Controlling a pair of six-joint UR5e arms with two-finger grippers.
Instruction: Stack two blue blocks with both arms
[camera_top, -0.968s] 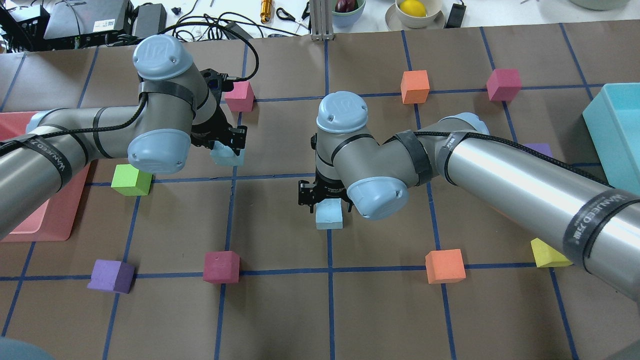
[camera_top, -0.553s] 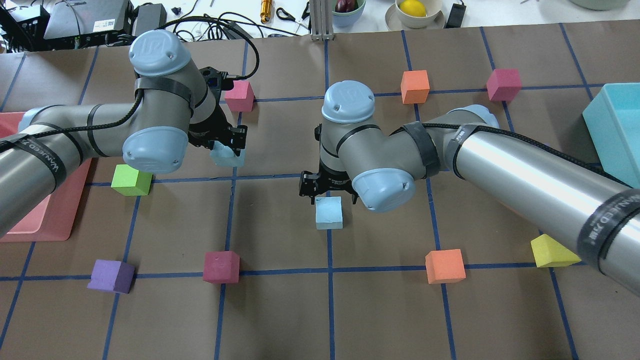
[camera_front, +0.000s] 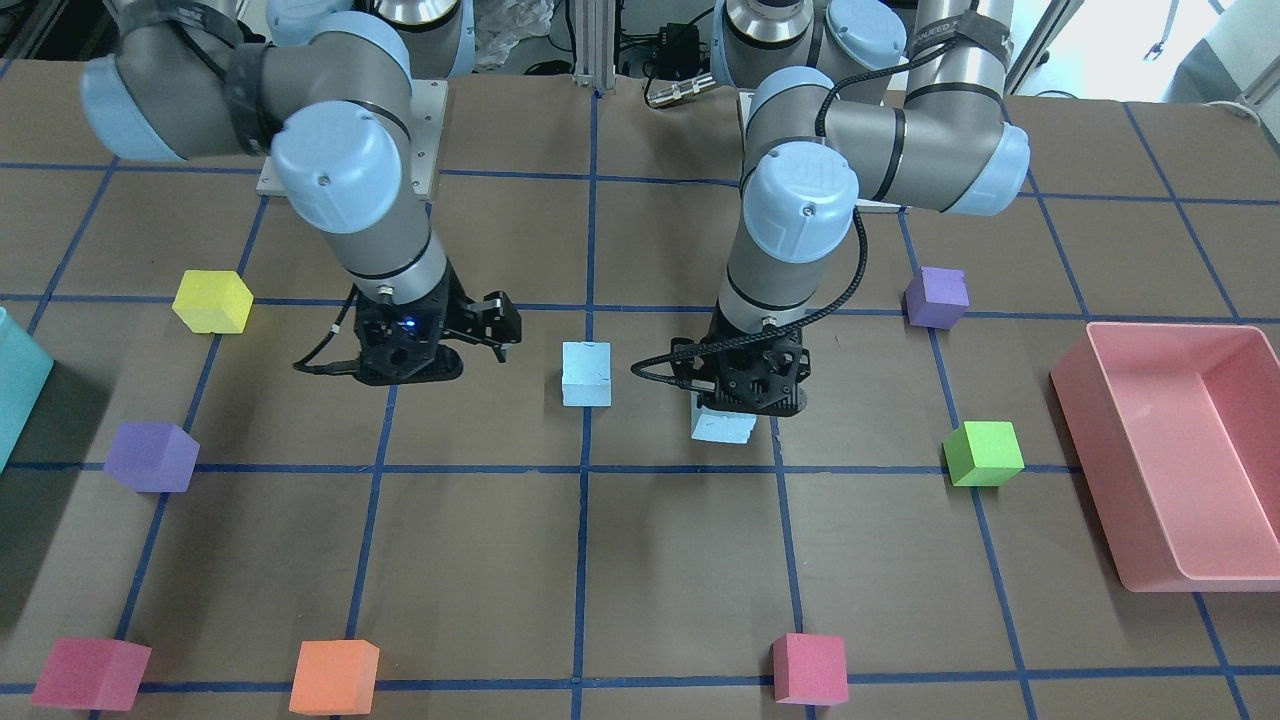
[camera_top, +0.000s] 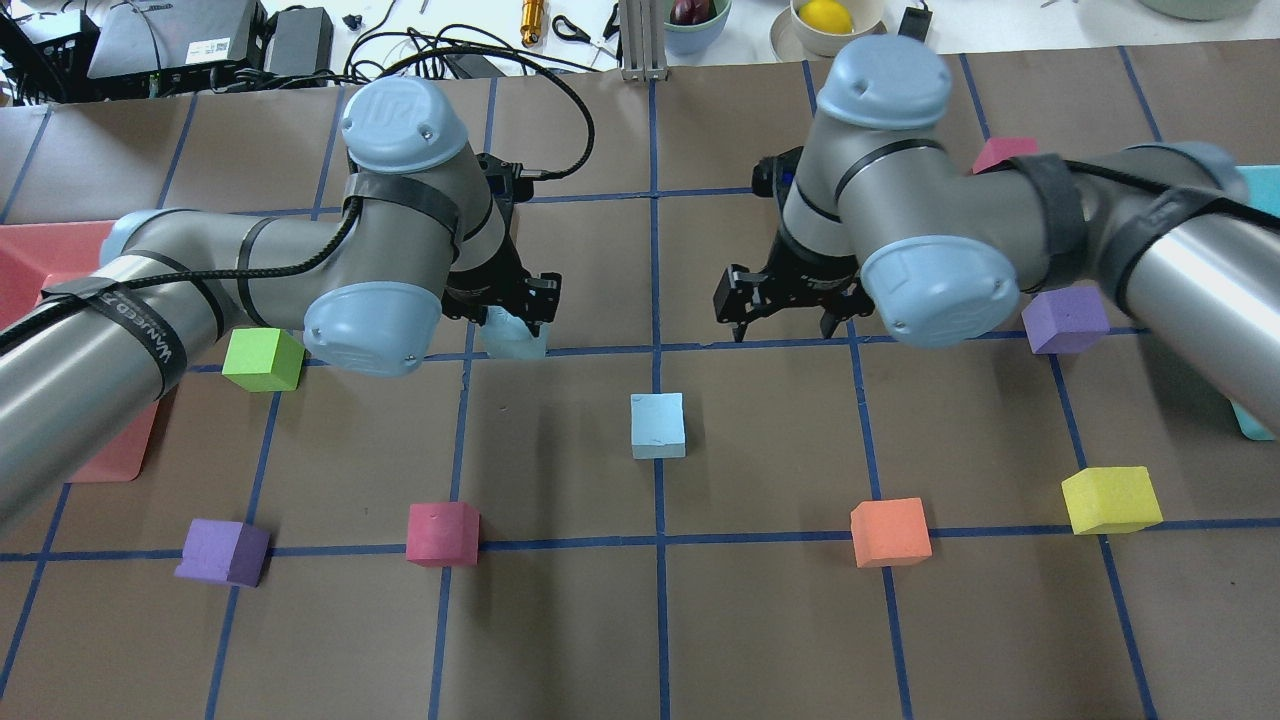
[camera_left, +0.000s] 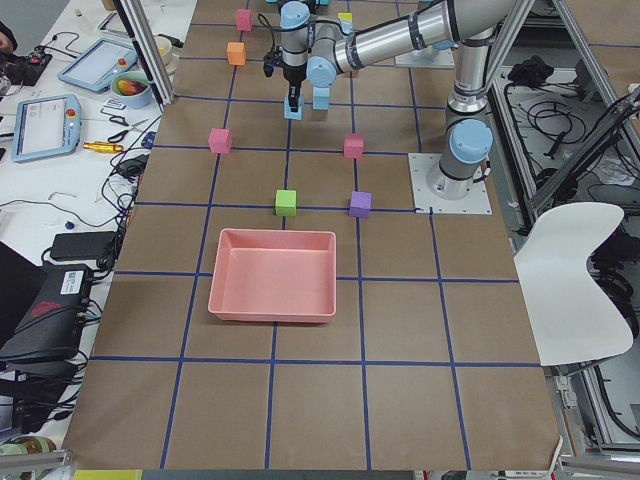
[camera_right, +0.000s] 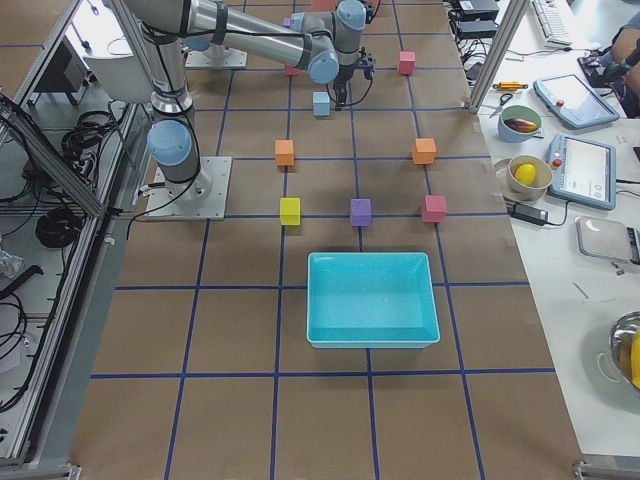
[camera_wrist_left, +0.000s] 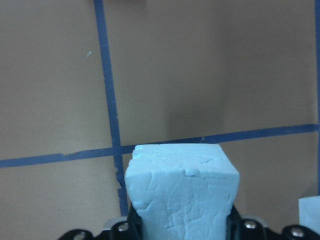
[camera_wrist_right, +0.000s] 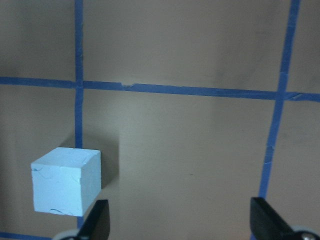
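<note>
Next, I let go of the blue block in my left gripper, now held well above the table, squarely on top of the free blue block (camera_front: 587, 360) (camera_wrist_left: 311, 215) on the tape line.
One pale blue block (camera_top: 658, 425) sits free on the table on a grid line; it also shows in the front view (camera_front: 586, 374) and the right wrist view (camera_wrist_right: 66, 181). My left gripper (camera_top: 515, 320) is shut on the second blue block (camera_wrist_left: 181, 192) and holds it well above the table, left of the free block (camera_front: 722, 425). My right gripper (camera_top: 790, 315) is open and empty, raised beyond and to the right of the free block. Its fingertips (camera_wrist_right: 97, 220) stand wide apart in the right wrist view.
Coloured cubes lie around: green (camera_top: 262, 358), magenta (camera_top: 442, 533), purple (camera_top: 222, 551), orange (camera_top: 890, 532), yellow (camera_top: 1110, 498), purple (camera_top: 1068, 320). A pink tray (camera_front: 1170, 450) stands on my left side, a teal bin (camera_right: 372, 298) on my right side.
My right gripper has let go of its blue block, risen and drawn back to the far right. My left gripper has carried its blue block to the right, closer to the free one.
</note>
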